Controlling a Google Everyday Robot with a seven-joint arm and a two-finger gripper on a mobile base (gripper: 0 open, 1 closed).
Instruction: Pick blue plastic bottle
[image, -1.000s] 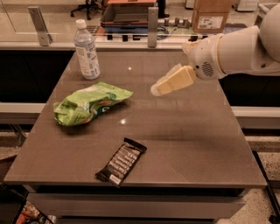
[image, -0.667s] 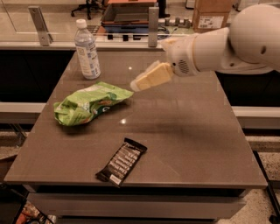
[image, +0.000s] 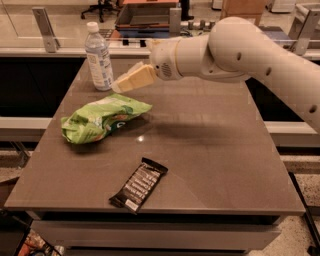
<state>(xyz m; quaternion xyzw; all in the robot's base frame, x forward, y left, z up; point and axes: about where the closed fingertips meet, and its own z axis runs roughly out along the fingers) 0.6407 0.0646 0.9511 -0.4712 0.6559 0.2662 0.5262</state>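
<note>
I will grip the upper part (image: 96, 47) of the blue plastic bottle, just below its white cap.
The plastic bottle (image: 98, 57) stands upright near the far left corner of the brown table (image: 210, 150). It is clear, with a white cap and a pale blue-and-white label. My gripper (image: 120, 85) reaches in from the right on a cream arm, above the table, with its tip just right of the bottle's lower part and close to it. It holds nothing that I can see.
A green bag (image: 102, 119) lies on the table's left side, in front of the bottle. A dark bar wrapper (image: 139, 184) lies near the front edge. A counter with metal posts (image: 44, 29) runs behind the table.
My arm has swung left across the table, bringing the gripper from the right of centre to just beside the bottle. The bottle, bag and wrapper have not moved.
</note>
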